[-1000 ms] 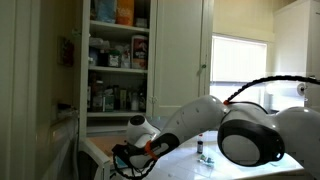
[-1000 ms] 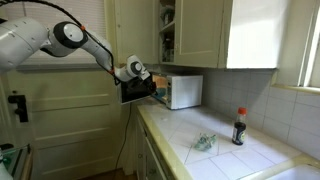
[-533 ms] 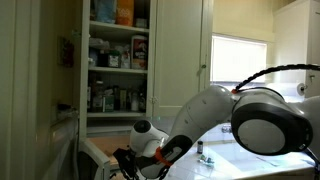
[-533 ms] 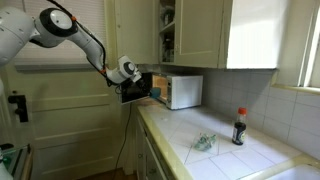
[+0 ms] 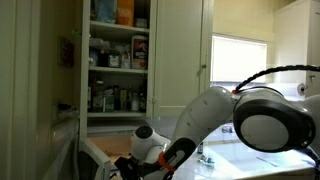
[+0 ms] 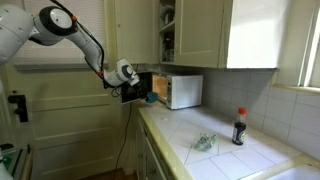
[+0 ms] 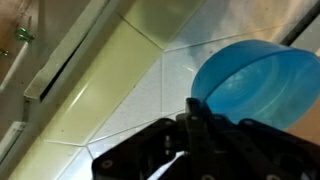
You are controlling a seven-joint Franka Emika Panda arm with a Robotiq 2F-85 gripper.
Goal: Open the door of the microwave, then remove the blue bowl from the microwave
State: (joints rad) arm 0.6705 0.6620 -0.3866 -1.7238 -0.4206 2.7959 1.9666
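Next, my gripper lets go of the blue bowl on the tiled counter [image 5: 195, 167] near the red-capped dark bottle, clear of the microwave. It is now held over the white tiles.
The white microwave [image 6: 184, 92] stands at the far end of the tiled counter. Its door [image 6: 136, 92] is swung open to the left and shows as a dark panel. My gripper [image 6: 128, 78] hangs in front of the open microwave, beside the door. In the wrist view my gripper [image 7: 196, 112] is closed on the rim of the blue bowl [image 7: 255, 78], which is held over the white tiles near the counter's edge. In an exterior view my gripper [image 5: 141, 164] is low, partly hidden by the arm.
A red-capped dark bottle [image 6: 239, 127] and a small clear object [image 6: 204, 143] stand on the counter [image 6: 230, 155]. An open cupboard with full shelves [image 5: 118, 60] rises behind the arm. A door and wall panels are to the left [image 6: 60, 120].
My gripper has moved left, away from the microwave's opening, over the last second, and the arm has swung with it.
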